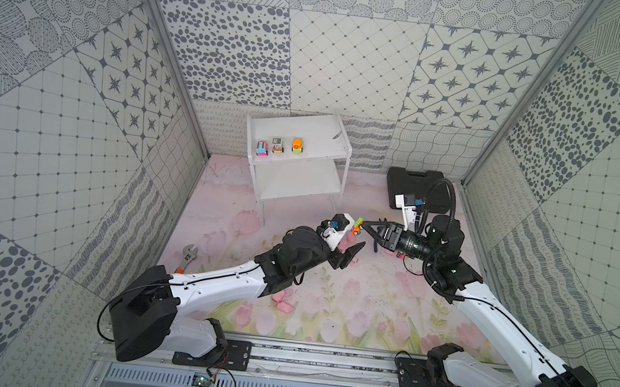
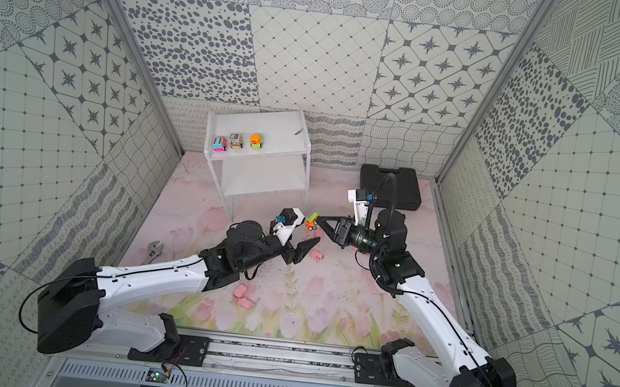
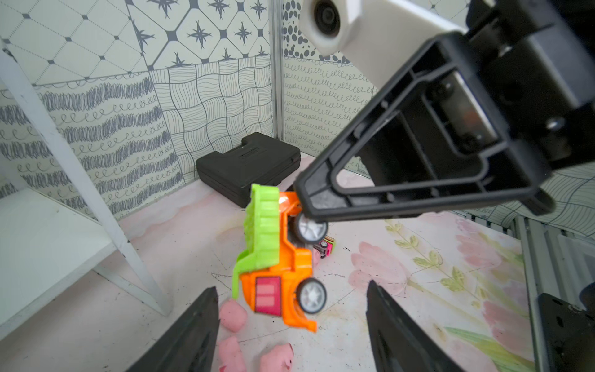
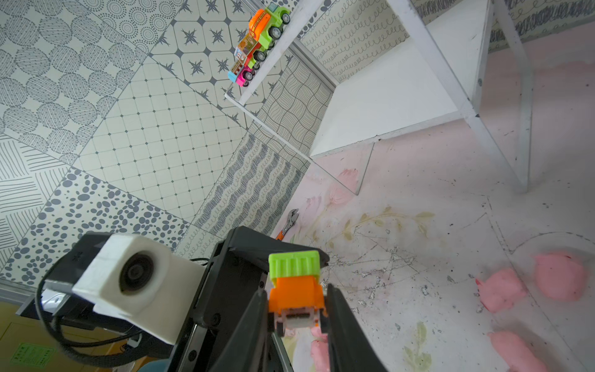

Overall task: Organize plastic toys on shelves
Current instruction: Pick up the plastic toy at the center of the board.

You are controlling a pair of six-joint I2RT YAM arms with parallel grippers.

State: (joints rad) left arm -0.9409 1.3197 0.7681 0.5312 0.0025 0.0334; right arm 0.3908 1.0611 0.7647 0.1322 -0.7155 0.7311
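Observation:
I can see the orange toy truck tilts steeply in my right gripper, so I should take the truck's lower end (image 3: 280, 296) with my left gripper and level it before my right gripper regrasps.
An orange toy truck with a green bed (image 1: 356, 227) (image 4: 294, 283) hangs above the floor, with my right gripper (image 1: 363, 227) (image 4: 296, 304) shut on its rear end. My left gripper (image 1: 354, 239) (image 3: 291, 322) is open just below and beside it; in the left wrist view the truck (image 3: 277, 261) hangs ahead of the spread fingers, touching neither. The white shelves (image 1: 318, 132) stand at the back with three toy cars on the top board: pink (image 1: 262, 149), grey (image 1: 277, 145), orange (image 1: 297, 145). Pink pigs lie on the floor (image 1: 283, 302) (image 3: 231, 315) (image 4: 502, 290).
A black case (image 1: 418, 190) lies at the back right behind the right arm. A wrench (image 1: 187, 256) rests by the left wall. A small pink and green car (image 3: 325, 246) sits on the floor under the right gripper. The lower shelf board (image 1: 298, 179) is bare.

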